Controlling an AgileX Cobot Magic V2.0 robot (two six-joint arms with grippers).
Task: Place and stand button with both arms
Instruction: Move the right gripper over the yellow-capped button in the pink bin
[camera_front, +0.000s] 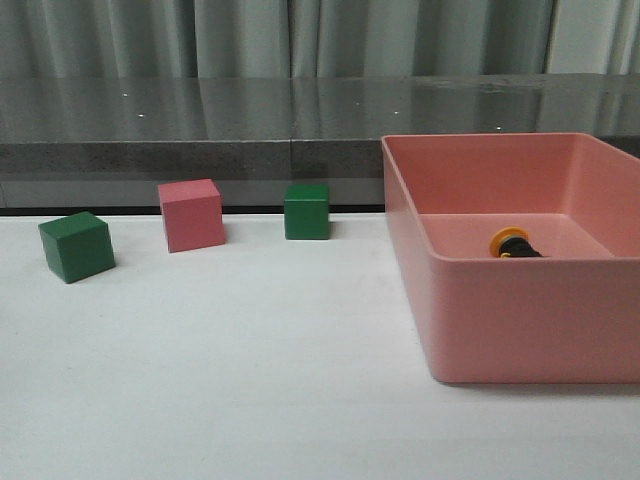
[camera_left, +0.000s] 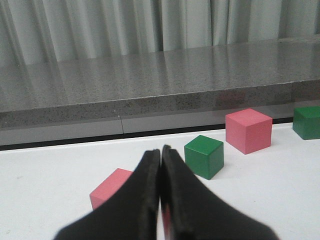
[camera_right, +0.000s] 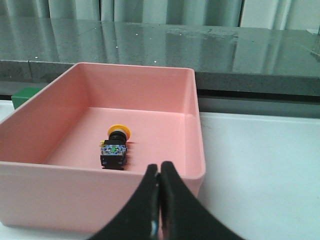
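Note:
Next, my right gripper will go into the pink bin and close on the button's blue contact block (camera_front: 530, 252) (camera_right: 113, 152), leaving its yellow cap free.
The button (camera_right: 115, 147) lies on its side on the floor of the pink bin (camera_right: 197, 120), yellow cap toward the far wall, blue contact block toward the near wall. In the front view the button (camera_front: 514, 244) shows low behind the bin's front wall (camera_front: 530, 320). My right gripper (camera_right: 159, 167) is shut and empty, just outside the bin's near wall, near its right corner. My left gripper (camera_left: 160, 151) is shut and empty over the white table, close to a pink cube (camera_left: 111, 187). Neither arm shows in the front view.
A green cube (camera_front: 76, 245), a pink cube (camera_front: 191, 214) and another green cube (camera_front: 306, 211) stand in a row at the back left of the table. The left wrist view shows a green cube (camera_left: 203, 156), a pink cube (camera_left: 248, 130) and a green cube (camera_left: 307, 122). A grey ledge (camera_front: 200, 150) runs behind.

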